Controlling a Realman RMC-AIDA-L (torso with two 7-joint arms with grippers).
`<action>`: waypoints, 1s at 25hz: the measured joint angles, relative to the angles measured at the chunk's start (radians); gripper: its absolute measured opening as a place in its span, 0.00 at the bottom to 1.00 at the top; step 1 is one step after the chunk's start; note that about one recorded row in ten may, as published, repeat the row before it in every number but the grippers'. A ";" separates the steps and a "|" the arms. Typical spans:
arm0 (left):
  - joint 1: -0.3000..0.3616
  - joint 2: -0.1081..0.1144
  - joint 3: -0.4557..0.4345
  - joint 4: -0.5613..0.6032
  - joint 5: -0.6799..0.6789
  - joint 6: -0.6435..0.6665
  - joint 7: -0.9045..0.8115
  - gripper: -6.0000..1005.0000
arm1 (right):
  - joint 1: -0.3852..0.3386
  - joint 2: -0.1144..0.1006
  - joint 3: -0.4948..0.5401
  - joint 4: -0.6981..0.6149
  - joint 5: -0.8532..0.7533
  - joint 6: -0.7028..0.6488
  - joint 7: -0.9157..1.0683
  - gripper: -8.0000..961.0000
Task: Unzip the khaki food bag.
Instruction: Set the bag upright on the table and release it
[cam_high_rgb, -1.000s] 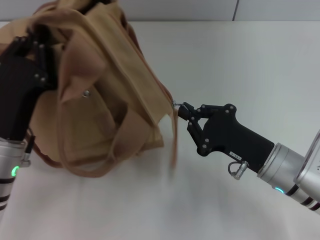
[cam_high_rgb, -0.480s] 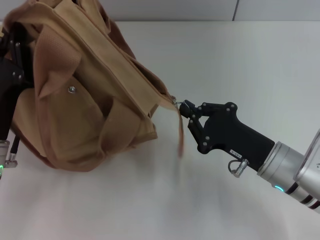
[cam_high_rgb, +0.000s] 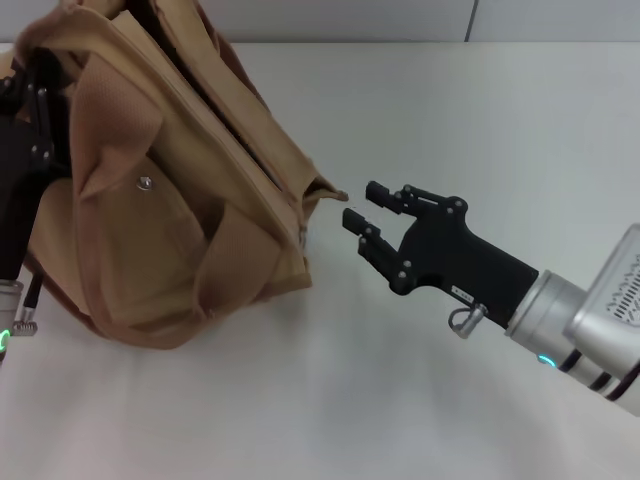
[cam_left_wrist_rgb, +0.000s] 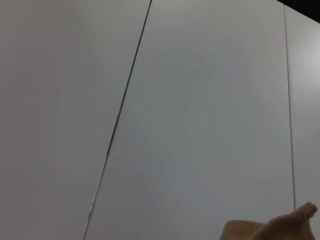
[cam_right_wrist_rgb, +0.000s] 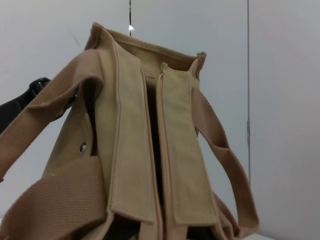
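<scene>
The khaki food bag is crooked, its zipper gap open; my right gripper should grab the bag's near corner (cam_high_rgb: 325, 191) and swing it square.
The khaki food bag (cam_high_rgb: 170, 230) is held up tilted above the white table at the left of the head view, front pocket and metal snap (cam_high_rgb: 146, 182) facing the front. Its zipper top (cam_high_rgb: 215, 130) stands open as a dark gap, which also shows in the right wrist view (cam_right_wrist_rgb: 152, 130). My right gripper (cam_high_rgb: 361, 203) is open and empty, just right of the bag's near corner and not touching it. My left gripper (cam_high_rgb: 30, 110) holds the bag's far left end, partly hidden by the fabric. A scrap of the bag (cam_left_wrist_rgb: 280, 230) shows in the left wrist view.
The white table (cam_high_rgb: 450, 120) spreads to the right and front of the bag. A grey wall with panel seams runs behind it. One strap handle (cam_high_rgb: 230, 260) lies loose over the bag's front.
My right gripper has opened and let go of the zipper pull at the bag's corner. The bag and my left arm have shifted left, and the top gap has widened.
</scene>
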 joint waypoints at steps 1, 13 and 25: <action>-0.001 0.000 0.001 0.000 0.002 -0.003 0.000 0.09 | 0.006 0.000 0.000 0.002 0.000 0.007 0.000 0.25; -0.003 0.000 0.005 0.000 0.008 -0.012 0.000 0.10 | 0.097 0.000 0.028 0.057 -0.004 0.152 -0.063 0.30; 0.001 -0.001 0.017 0.007 0.007 -0.014 0.000 0.11 | 0.093 -0.002 0.067 0.057 -0.004 0.122 -0.092 0.09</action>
